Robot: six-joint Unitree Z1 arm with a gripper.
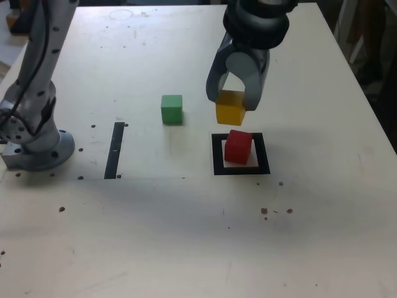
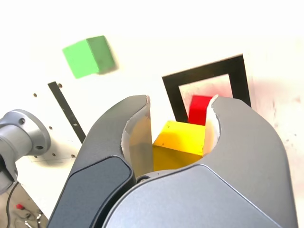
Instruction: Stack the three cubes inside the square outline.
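Note:
Next, my gripper sets the yellow cube down and lets go of it on top of the red cube (image 1: 243, 132) (image 2: 200, 111), inside the black square outline. The yellow cube is still held just above it.
My gripper (image 1: 232, 99) is shut on the yellow cube (image 1: 230, 108), holding it in the air just above and slightly behind the red cube (image 1: 237, 146). The red cube sits inside the black square outline (image 1: 216, 155) on the table. The green cube (image 1: 172, 108) rests on the table to the exterior view's left of the outline. In the wrist view the yellow cube (image 2: 180, 142) is clamped in my gripper (image 2: 179, 118), the red cube (image 2: 199, 109) shows partly beyond it inside the square outline (image 2: 173, 95), and the green cube (image 2: 89, 56) lies farther off.
A narrow black strip (image 1: 115, 149) is marked on the table at the exterior view's left, near the arm's grey base (image 1: 34, 146). The white table (image 1: 186, 236) runs to an edge at the exterior view's right side.

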